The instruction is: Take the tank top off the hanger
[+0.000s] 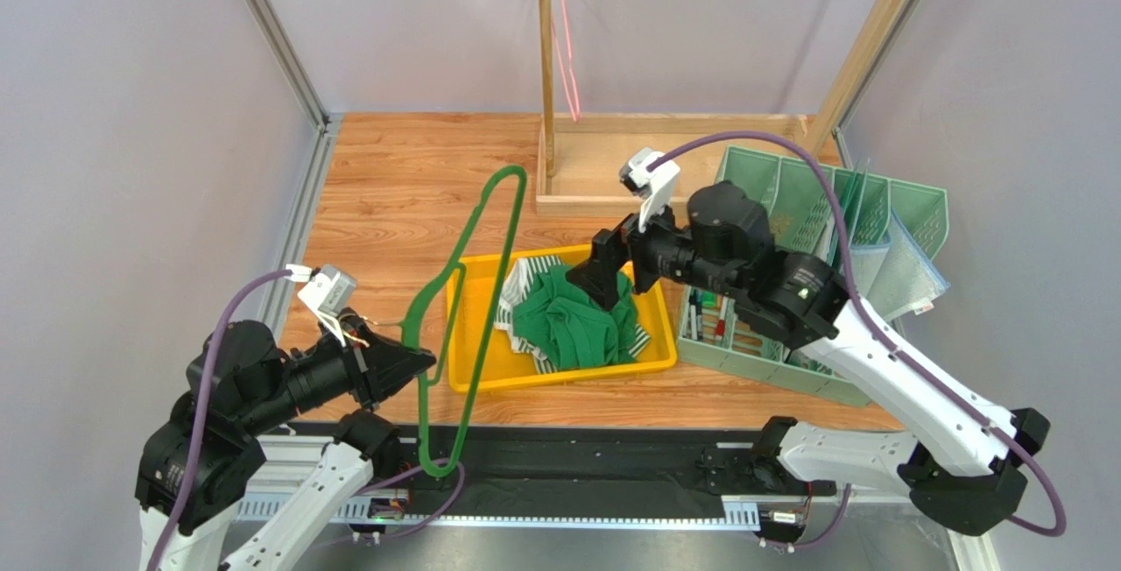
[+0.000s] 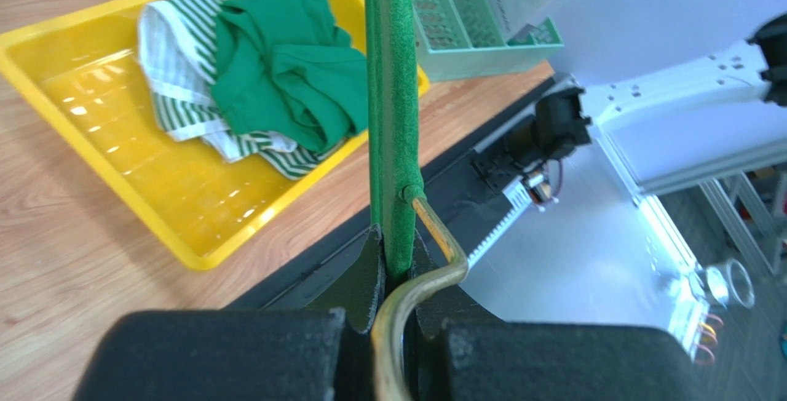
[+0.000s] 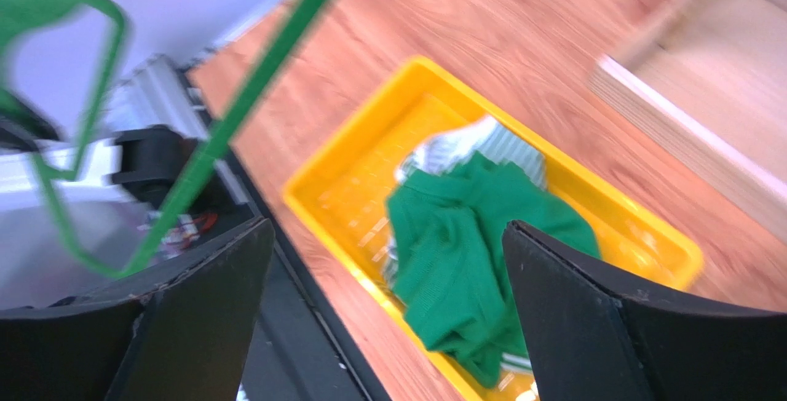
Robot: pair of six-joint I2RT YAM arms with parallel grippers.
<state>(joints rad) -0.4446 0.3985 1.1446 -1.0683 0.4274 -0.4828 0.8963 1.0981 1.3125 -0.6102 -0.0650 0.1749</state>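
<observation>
Next, my right gripper goes to the green hanger's far end (image 1: 515, 173), the rounded corner farthest from the black rail, and closes there.
The green tank top (image 1: 569, 322) lies crumpled in a yellow tray (image 1: 566, 374), on top of a green-and-white striped garment (image 1: 526, 285). It is off the green hanger (image 1: 463, 256), which stands bare, slanting up over the tray's left end. My left gripper (image 1: 419, 364) is shut on the hanger (image 2: 393, 97) just beside its brass hook (image 2: 434, 272). My right gripper (image 1: 603, 269) hovers above the tray, open, nothing between its fingers. In the right wrist view the tank top (image 3: 453, 244) shows below the spread jaws of the right gripper (image 3: 386, 226), apart from them.
A green slatted basket (image 1: 816, 269) stands right of the tray, close under the right arm. A wooden stand (image 1: 546, 59) with a pink hanger (image 1: 569, 46) rises at the back. A black rail runs along the near table edge.
</observation>
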